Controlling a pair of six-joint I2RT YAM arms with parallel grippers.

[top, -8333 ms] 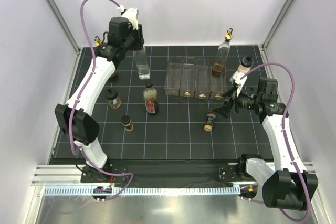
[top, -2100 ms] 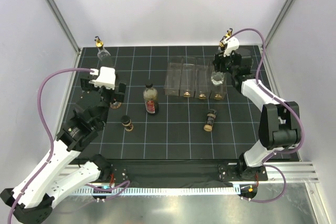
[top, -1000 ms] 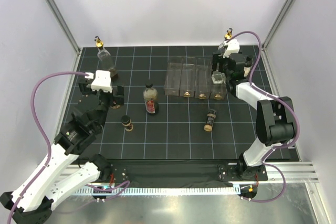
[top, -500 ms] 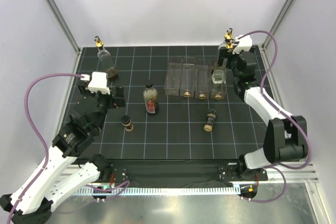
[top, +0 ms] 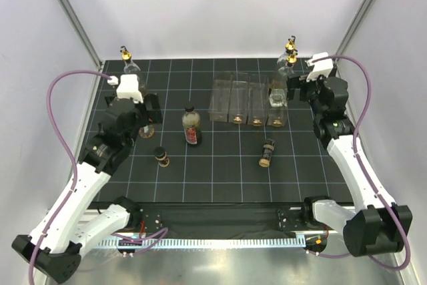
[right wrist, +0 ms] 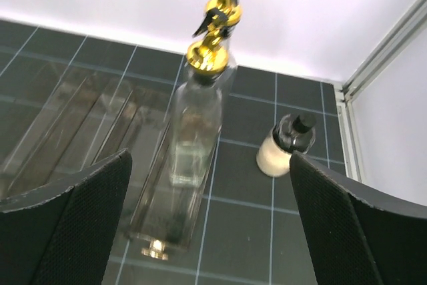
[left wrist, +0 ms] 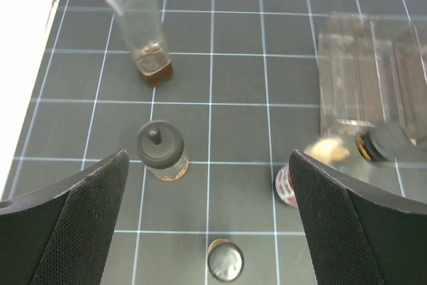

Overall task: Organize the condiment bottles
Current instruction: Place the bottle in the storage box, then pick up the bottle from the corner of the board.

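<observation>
Next, I close my left gripper on the neck (top: pixel 127 60) of the tall clear bottle behind the black-capped jar, just below the bottle's gold pourer spout.
Two tall clear bottles with gold pourer spouts (top: pixel 291 58) stand one behind the other in the rack's right compartment; the nearer one (right wrist: pixel 200 108) is just ahead of my open right gripper (right wrist: pixel 210 158), which holds nothing. A small white-filled bottle (right wrist: pixel 285 146) sits to their right. My open left gripper (left wrist: pixel 208 158) hovers empty above a black-capped jar (left wrist: pixel 160 153), a small brown bottle (left wrist: pixel 225 260) and the red-labelled bottle (left wrist: pixel 287 186). Another tall clear bottle (left wrist: pixel 143 38) stands at the far left. One brown bottle (top: pixel 267 153) stands upright at the front right.
The clear plastic rack (top: pixel 240 101) has several long compartments in the middle back of the black gridded mat (top: pixel 220 171). White walls and metal frame posts close in the back and both sides. Purple cables loop from each arm.
My right gripper has opened off the tall bottle in the rack and drawn back to the right. My left gripper has shifted slightly farther back over the jar.
</observation>
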